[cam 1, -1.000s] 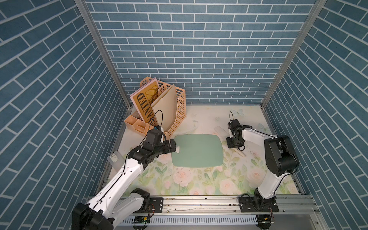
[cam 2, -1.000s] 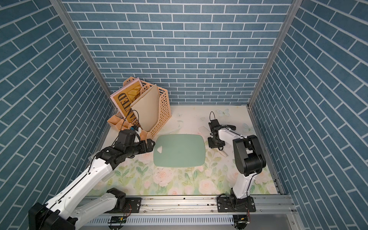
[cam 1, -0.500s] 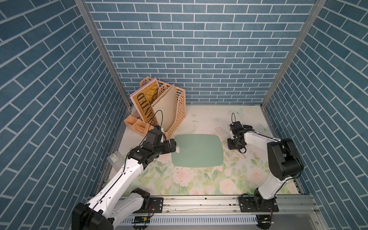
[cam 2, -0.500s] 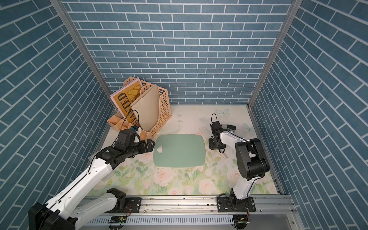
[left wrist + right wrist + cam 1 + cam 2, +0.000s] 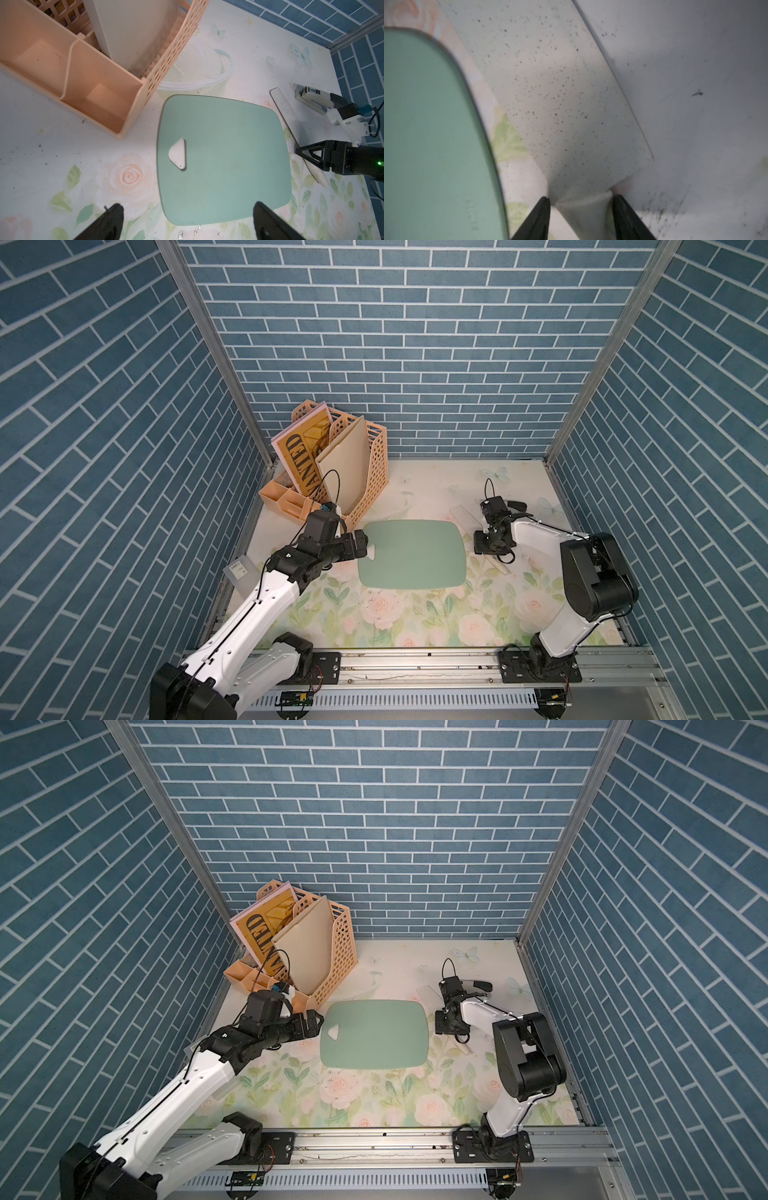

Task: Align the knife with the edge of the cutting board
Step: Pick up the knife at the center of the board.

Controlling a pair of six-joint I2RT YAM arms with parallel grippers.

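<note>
The knife slants off the edge of the cutting board with my right gripper at the knife handle's flared top, so next I straighten the knife and grip the handle lower (image 5: 591,224).
The mint-green cutting board (image 5: 411,553) (image 5: 374,1033) (image 5: 224,158) lies flat mid-table. Its triangular hole is toward my left arm. The pale speckled knife (image 5: 465,512) (image 5: 430,992) (image 5: 291,122) (image 5: 560,93) lies just off the board's right short edge. It is slanted, with the blade end nearest the board's far corner and the handle angled away. My right gripper (image 5: 484,541) (image 5: 444,1023) (image 5: 581,199) is low over the handle where it meets the blade. Its jaws are open on either side, with a gap showing. My left gripper (image 5: 365,545) (image 5: 318,1021) (image 5: 187,207) hovers open over the board's left edge, holding nothing.
A peach file organizer (image 5: 353,472) (image 5: 316,952) (image 5: 116,79) with a book and folders stands at the back left, close to the board's far left corner. A black-and-silver object (image 5: 515,506) (image 5: 478,986) (image 5: 315,99) lies beyond the right wrist. Blue brick walls enclose the table.
My right gripper's jaws have spread apart around the knife handle, and its wrist has shifted slightly. The left arm and the board have not moved.
</note>
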